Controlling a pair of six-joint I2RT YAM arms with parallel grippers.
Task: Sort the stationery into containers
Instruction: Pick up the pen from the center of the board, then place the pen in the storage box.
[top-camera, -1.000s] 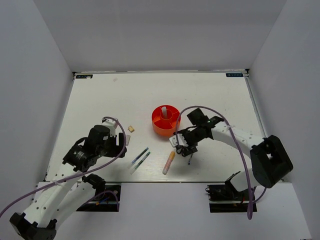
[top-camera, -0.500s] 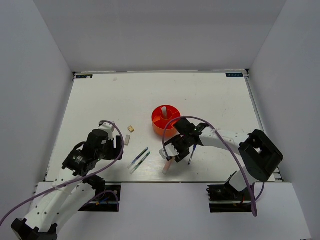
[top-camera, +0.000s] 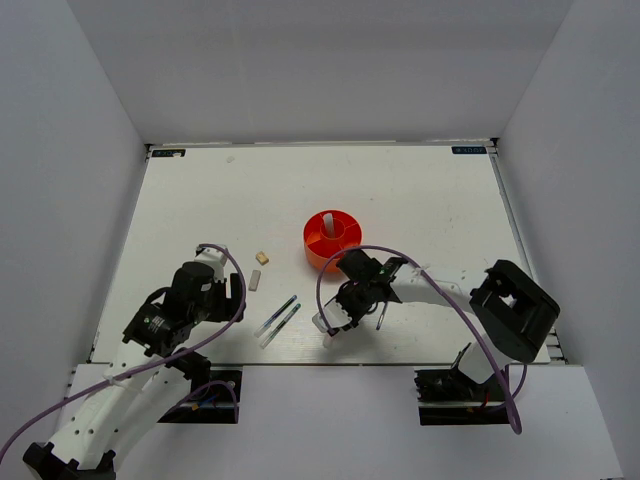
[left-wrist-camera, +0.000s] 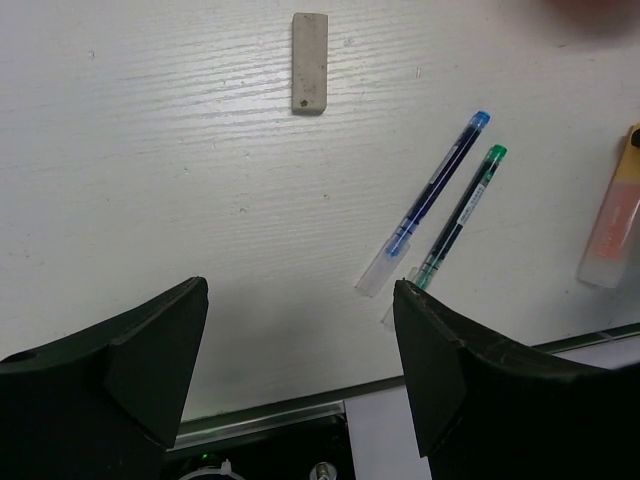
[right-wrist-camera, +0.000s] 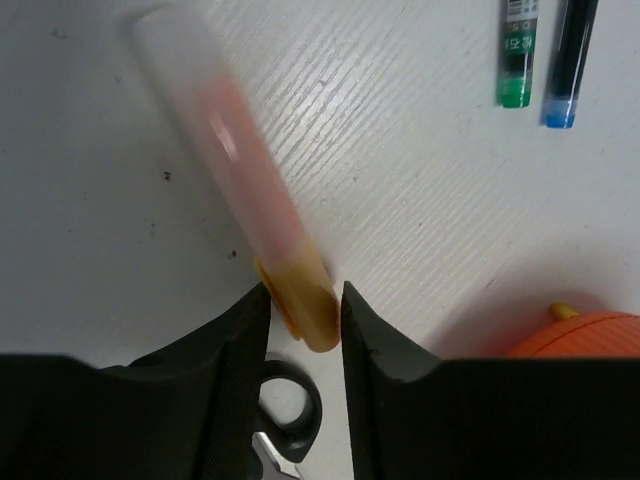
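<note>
Next, the left gripper moves to the middle of the grey eraser (top-camera: 254, 280) (left-wrist-camera: 309, 64), in front of the small beige eraser, and closes on its long sides.
The orange-red tub (top-camera: 318, 250) stands mid-table, and a pale highlighter (top-camera: 327, 223) stands upright in it. My right gripper (top-camera: 336, 320) is low over the table in front of the tub. It is shut on the yellow end of a second orange-pink highlighter (right-wrist-camera: 240, 150), whose pale tip (top-camera: 328, 341) pokes out toward the near edge. The black-handled scissors (right-wrist-camera: 292, 402) lie just behind the jaws. Two thin pens, blue (left-wrist-camera: 430, 195) and green (left-wrist-camera: 458, 222), lie side by side. My left gripper (left-wrist-camera: 300, 300) is open and empty to their left.
A grey eraser (left-wrist-camera: 310, 62) lies beyond my left gripper, and a small beige eraser (top-camera: 262, 258) lies a little farther back. The table's near edge (left-wrist-camera: 280, 420) runs right under my left gripper. White walls enclose the table.
My right gripper moved from beside the tub toward the near edge and closed on the highlighter's end. My left arm drew back a little toward the near edge.
</note>
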